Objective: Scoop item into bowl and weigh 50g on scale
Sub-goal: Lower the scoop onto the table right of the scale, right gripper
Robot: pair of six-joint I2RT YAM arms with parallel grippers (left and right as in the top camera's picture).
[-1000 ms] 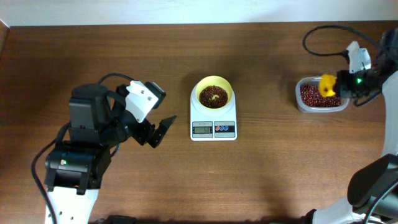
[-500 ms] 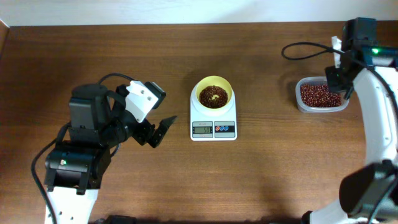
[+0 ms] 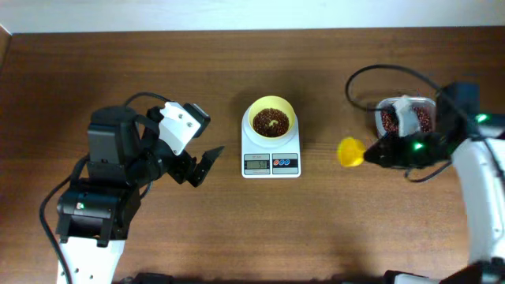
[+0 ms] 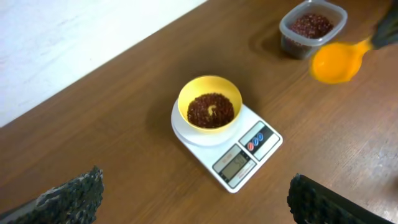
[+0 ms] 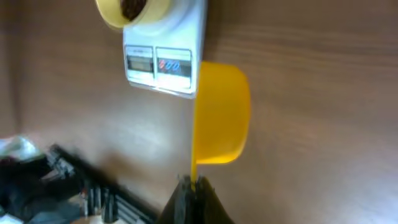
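The robot's right gripper should set the yellow scoop down on the bare table [image 3: 387, 196] in front of the clear plastic tub.
The pale-yellow bowl [image 3: 271, 120] sits on the white scale [image 3: 271, 162] at the table's middle, with a heap of red-brown beans [image 3: 271, 123] in it; bowl [image 4: 209, 111] and scale [image 4: 236, 163] also show in the left wrist view. My right gripper [image 3: 380, 151] is shut on the handle of a yellow scoop [image 3: 350, 152], held right of the scale; in the right wrist view the scoop [image 5: 221, 116] is seen from its side, so its inside is hidden. My left gripper [image 3: 199, 168] is open and empty, left of the scale.
A clear plastic tub [image 3: 409, 118] of beans stands at the right, partly hidden by my right arm; it also shows in the left wrist view [image 4: 312, 27]. A black cable [image 3: 371, 75] loops over the table near the tub.
My right arm has swung from the tub toward the scale, and the yellow scoop now hangs between tub and scale. The left arm has not moved.
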